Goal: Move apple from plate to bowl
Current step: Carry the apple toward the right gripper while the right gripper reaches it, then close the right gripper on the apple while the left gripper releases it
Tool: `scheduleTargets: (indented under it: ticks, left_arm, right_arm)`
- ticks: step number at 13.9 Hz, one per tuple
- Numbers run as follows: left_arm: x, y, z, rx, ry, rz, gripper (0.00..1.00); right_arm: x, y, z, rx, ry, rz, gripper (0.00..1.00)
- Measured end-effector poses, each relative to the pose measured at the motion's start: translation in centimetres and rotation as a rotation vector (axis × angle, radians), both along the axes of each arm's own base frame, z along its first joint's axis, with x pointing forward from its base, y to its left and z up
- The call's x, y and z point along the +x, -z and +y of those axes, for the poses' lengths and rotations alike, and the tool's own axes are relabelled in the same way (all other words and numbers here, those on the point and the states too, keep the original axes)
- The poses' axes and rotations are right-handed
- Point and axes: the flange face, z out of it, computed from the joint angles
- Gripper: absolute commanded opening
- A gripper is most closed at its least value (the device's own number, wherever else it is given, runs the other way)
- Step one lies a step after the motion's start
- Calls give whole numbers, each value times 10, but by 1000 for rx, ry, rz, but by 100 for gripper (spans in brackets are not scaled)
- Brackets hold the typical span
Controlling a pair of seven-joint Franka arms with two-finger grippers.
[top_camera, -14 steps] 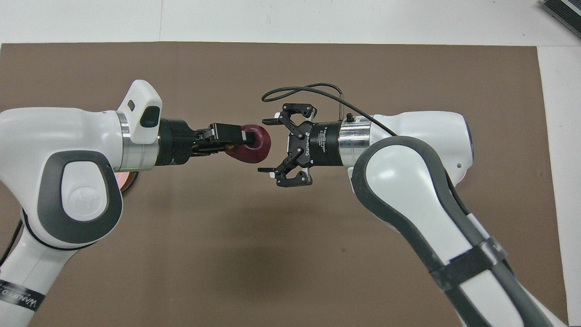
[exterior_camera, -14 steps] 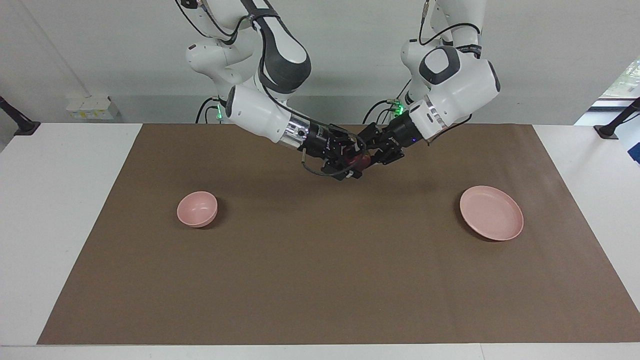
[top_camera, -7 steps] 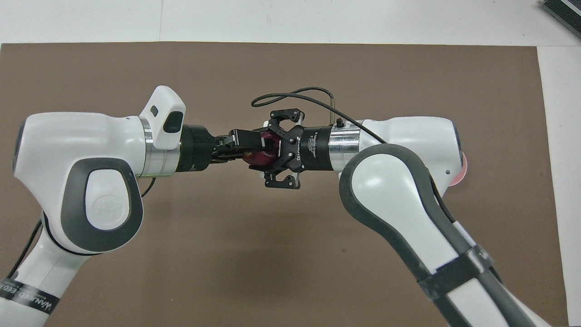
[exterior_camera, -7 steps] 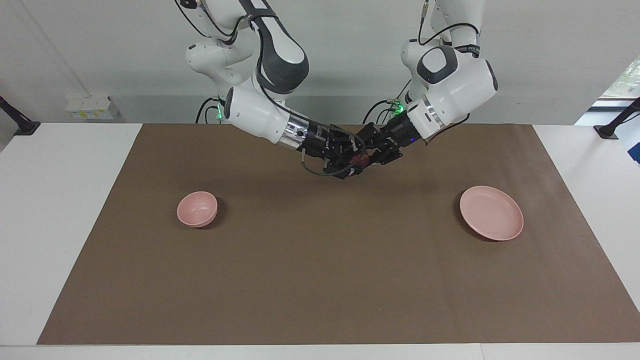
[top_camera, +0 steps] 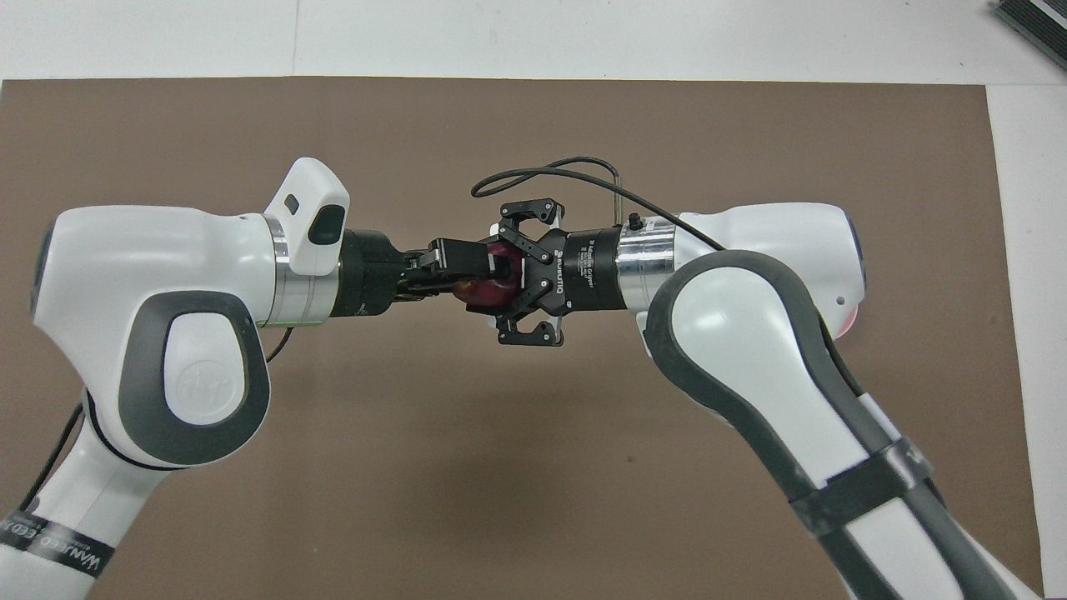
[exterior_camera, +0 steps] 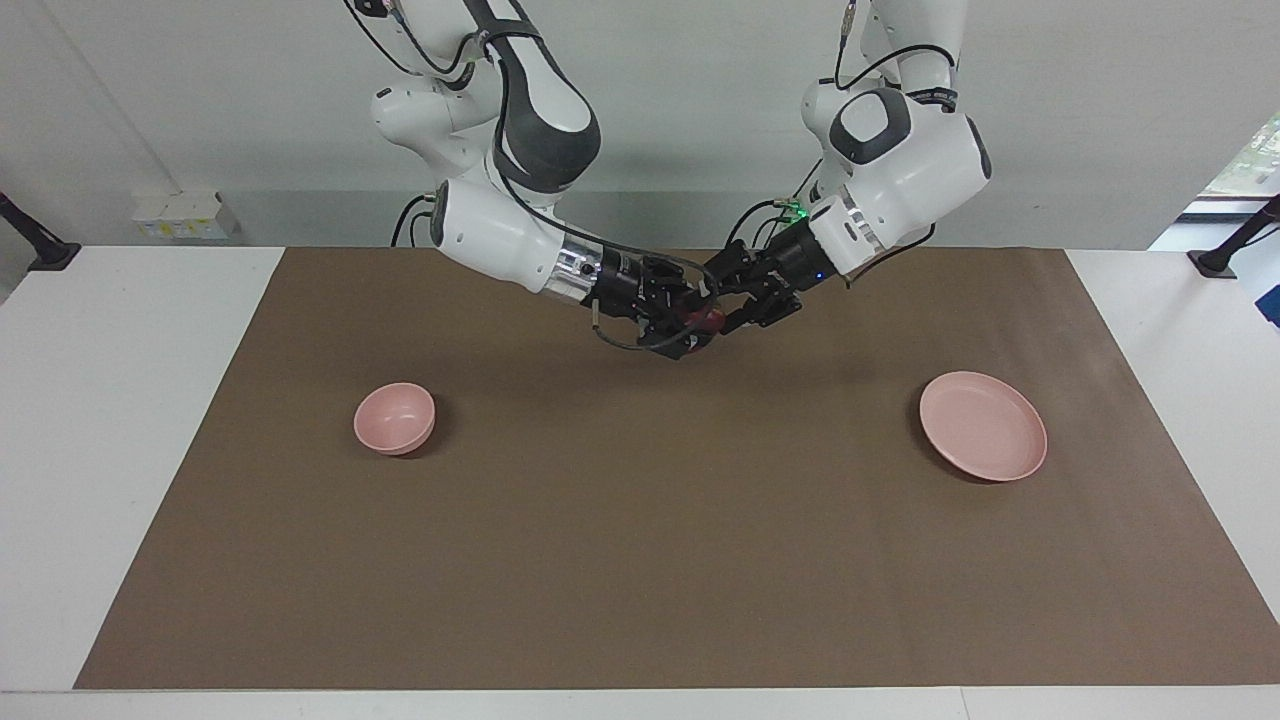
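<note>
Next, I let go of the dark red apple, which hangs over the middle of the mat now, with my right gripper, down inside the small pink bowl (top_camera: 816,306) under that gripper's own arm.
The dark red apple (exterior_camera: 708,320) hangs in the air over the middle of the mat, near the robots' edge; it also shows in the overhead view (top_camera: 492,289). My left gripper (exterior_camera: 722,308) is opening around it, also visible in the overhead view (top_camera: 477,271). My right gripper (exterior_camera: 695,325) meets it head-on with its fingers closed against the apple's sides (top_camera: 503,279). The pale pink plate (exterior_camera: 983,425) lies bare toward the left arm's end. The small pink bowl (exterior_camera: 395,418) stands toward the right arm's end; only a sliver (top_camera: 847,320) shows under the right arm from overhead.
A brown mat (exterior_camera: 640,560) covers most of the white table. A black cable (top_camera: 542,171) loops off the right wrist. A dark object (top_camera: 1034,21) sits at the table's corner farthest from the robots at the right arm's end.
The right gripper, open and apart from the apple a second ago, has come onto it and closed around it. Both grippers and the apple have shifted slightly toward the right arm's end.
</note>
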Motion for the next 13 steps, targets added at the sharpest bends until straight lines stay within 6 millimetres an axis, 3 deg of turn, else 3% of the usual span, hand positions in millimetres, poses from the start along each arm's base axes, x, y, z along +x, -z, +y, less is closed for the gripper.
scheduleTargets:
  ticks: [5, 10, 13]
  left_arm:
    - [3, 2, 7, 53, 12, -23, 100]
    - [-1, 15, 16, 476, 218, -176, 100]
    - [-1, 22, 28, 620, 284, -190, 100]
  right_arm:
    - [5, 11, -42, -130, -186, -70, 0]
    - [2, 27, -129, -443, -684, -316, 0]
    - [6, 40, -178, -628, -930, -395, 0]
